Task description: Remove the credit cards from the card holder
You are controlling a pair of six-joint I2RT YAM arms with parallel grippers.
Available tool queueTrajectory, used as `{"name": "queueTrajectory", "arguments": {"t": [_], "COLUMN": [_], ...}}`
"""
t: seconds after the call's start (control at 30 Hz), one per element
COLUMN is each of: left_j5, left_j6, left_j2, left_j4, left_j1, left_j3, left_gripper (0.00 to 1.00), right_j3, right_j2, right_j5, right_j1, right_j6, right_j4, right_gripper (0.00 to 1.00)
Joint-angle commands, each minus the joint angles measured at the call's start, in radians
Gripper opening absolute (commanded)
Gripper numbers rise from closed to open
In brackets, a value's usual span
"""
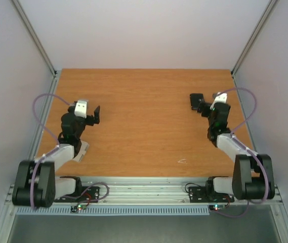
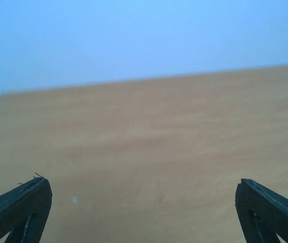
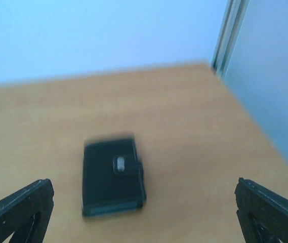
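Note:
The robot's right gripper needs to close across the near half of the card holder (image 1: 197, 104) (image 3: 114, 188), with its fingers on both long sides beside the strap.
The card holder (image 1: 196, 100) is a small black wallet lying closed and flat on the wooden table at the far right. In the right wrist view the card holder (image 3: 113, 174) shows a strap with a pale snap on top. No credit cards are visible. My right gripper (image 1: 202, 107) is open and empty just in front of the holder, and its fingers (image 3: 19, 207) stand wide apart on either side in the right wrist view. My left gripper (image 1: 96, 115) is open and empty over bare table at the left, with its fingers (image 2: 17, 207) spread wide.
A pale flat thing (image 1: 82, 150) lies partly under the left arm, and I cannot tell what it is. A small white mark (image 1: 182, 161) is on the table near the front. Pale walls and metal posts (image 3: 228, 35) enclose the table.

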Motion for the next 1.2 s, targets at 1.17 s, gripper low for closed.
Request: {"name": "queueTrajectory", "arguments": {"t": [1.17], "left_j5": [0.522], "left_j6": [-0.256], "left_j2": [-0.051], "left_j4": [-1.020], "left_j1": [-0.051], "left_j3": [0.596], "left_gripper": [0.99], "right_j3": [1.545], "right_j2": [1.004], "right_j5": [-0.146], "right_j1": [-0.006], "right_j6": [0.028], "right_j4": [-1.692], "right_gripper": [0.98]}}
